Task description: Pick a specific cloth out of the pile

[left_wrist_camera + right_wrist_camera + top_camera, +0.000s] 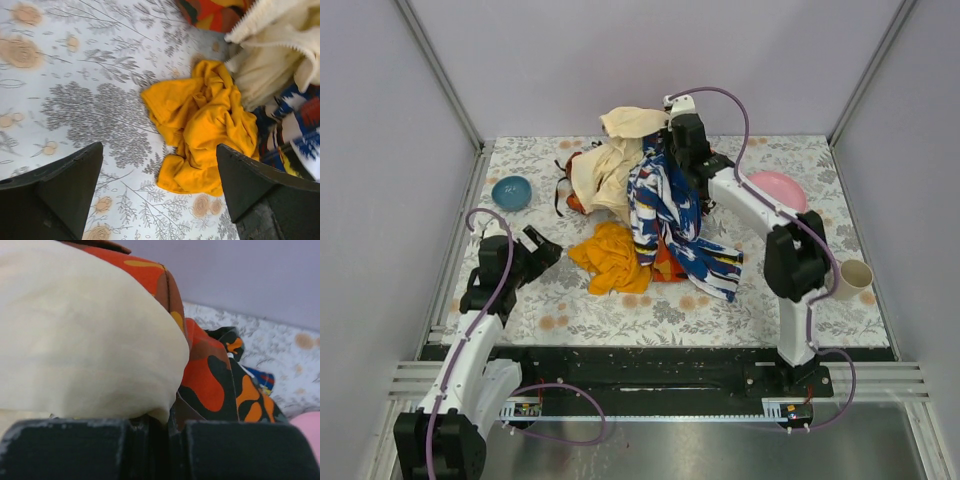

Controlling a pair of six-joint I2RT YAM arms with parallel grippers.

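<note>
I will next move my left gripper over to the golden-orange cloth's crumpled middle [606, 251] [201, 119], which is beside the blue-white streaked cloth, and close it there.
The golden-orange cloth [612, 258] lies crumpled on the table at the near left edge of the pile [650, 190], mostly free of it. In the left wrist view the cloth [205, 125] lies just ahead, between the spread fingers. My left gripper [542, 248] [160, 170] is open and empty, a little left of the cloth. My right gripper [665, 125] [167, 425] is at the back of the pile, shut on a plain cream cloth [85, 335] [632, 122] and holding it up. The camouflage cloth [210, 385] lies right behind it.
A blue-white streaked cloth [670, 215] drapes down the pile's front beside the golden-orange one. A teal bowl [511, 192] stands at the left, a pink plate [777, 187] at the right, and a cream cup [855, 277] near the right edge. Walls enclose the table.
</note>
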